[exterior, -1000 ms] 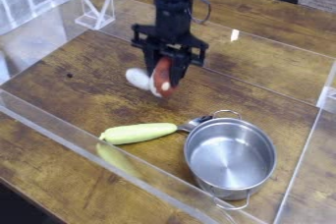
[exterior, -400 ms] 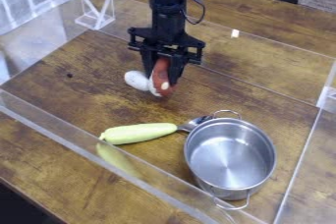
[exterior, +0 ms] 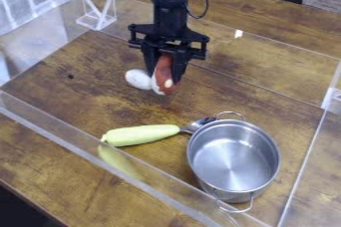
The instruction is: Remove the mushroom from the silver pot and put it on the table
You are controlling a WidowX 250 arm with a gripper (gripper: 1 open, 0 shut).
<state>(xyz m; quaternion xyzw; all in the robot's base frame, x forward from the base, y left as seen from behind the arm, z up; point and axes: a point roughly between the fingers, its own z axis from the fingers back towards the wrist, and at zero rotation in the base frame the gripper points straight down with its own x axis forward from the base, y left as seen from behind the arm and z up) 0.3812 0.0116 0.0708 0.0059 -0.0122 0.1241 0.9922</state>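
Note:
My gripper is going to release the mushroom on the open wood (exterior: pixel 172 79) well behind the pot end of the utensil with the yellow-green handle.
The mushroom (exterior: pixel 139 78), white stem and reddish-brown cap, lies on its side just above the table (exterior: pixel 67 82), left of centre. My gripper (exterior: pixel 163 82) points straight down and is shut on the mushroom's cap, with the white stem sticking out to the left of the fingers. I cannot tell whether the stem touches the wood. The silver pot (exterior: pixel 233 158) stands at the front right, well apart from the gripper, and it holds nothing.
A spoon with a long yellow-green handle (exterior: pixel 140 134) lies on the wood just left of the pot's handle. Clear acrylic walls (exterior: pixel 80 131) run along the front and sides. A clear bracket (exterior: pixel 94 14) stands at the back left.
The wrist has rolled slightly about its downward axis while staying shut on the mushroom. Pot and spoon have not moved.

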